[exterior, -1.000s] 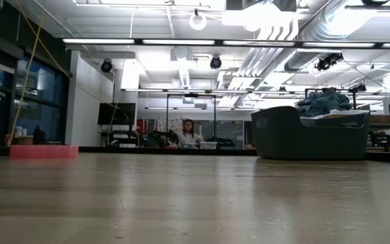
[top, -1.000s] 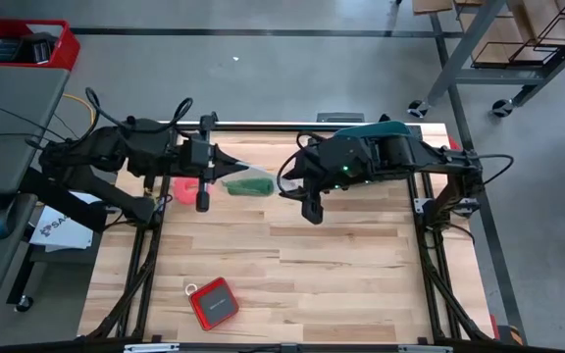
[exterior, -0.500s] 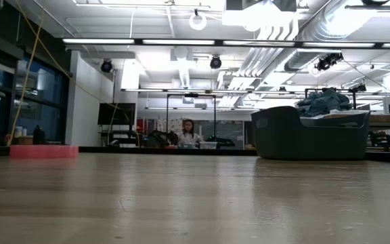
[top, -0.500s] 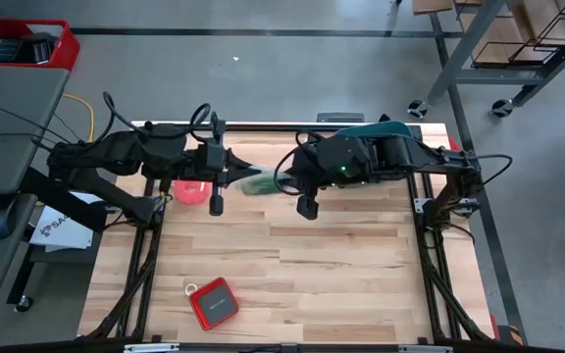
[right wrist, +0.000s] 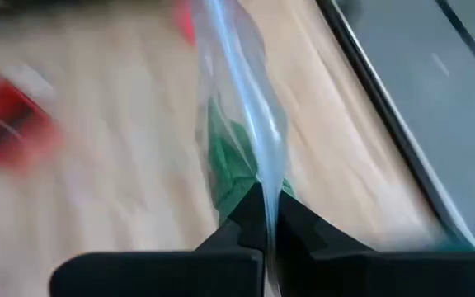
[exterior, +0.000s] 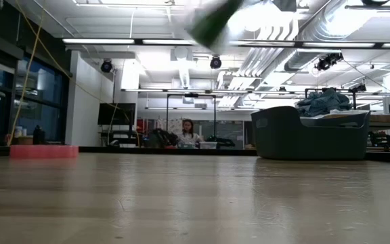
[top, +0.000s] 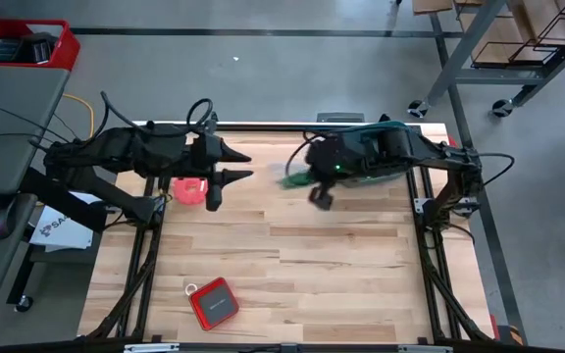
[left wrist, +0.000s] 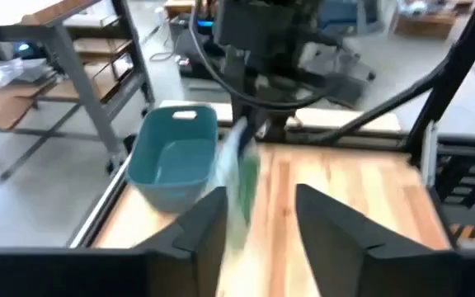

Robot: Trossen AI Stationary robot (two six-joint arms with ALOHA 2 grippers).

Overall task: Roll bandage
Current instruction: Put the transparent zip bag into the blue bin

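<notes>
Next, my right gripper releases the bagged green bandage inside the teal tub (top: 375,165), which is at the far edge of the table. The bandage is held up over the table's middle.
The bandage (right wrist: 223,169) is a green fabric bundle inside a clear plastic bag (right wrist: 237,99). My right gripper (right wrist: 264,198) is shut on that bag, held up over the table's far middle (top: 294,178). In the low view the bag shows as a green blur (exterior: 212,20) high above the tabletop. My left gripper (left wrist: 261,196) stands open just left of the bag (left wrist: 242,177), level with it; its fingers (top: 235,176) touch nothing. My right gripper pinches the clear bag by an edge (right wrist: 258,175) between its two fingers. The fingers slant down toward the table's left. The bag stretches away beyond the fingertips with the green bandage inside it, lifted clear of the table.
A pink-red ring (top: 189,189) lies on the table below my left arm. A teal tub (left wrist: 176,157) stands at the far edge, partly under my right arm (top: 385,126). A red flat device (top: 213,302) lies near the front left.
My left gripper has opened and let go of the bag. My right gripper has shut on the bag's other end, tipped further down and carried it toward the table's right, away from my left gripper. The bag stays clear of the table.
</notes>
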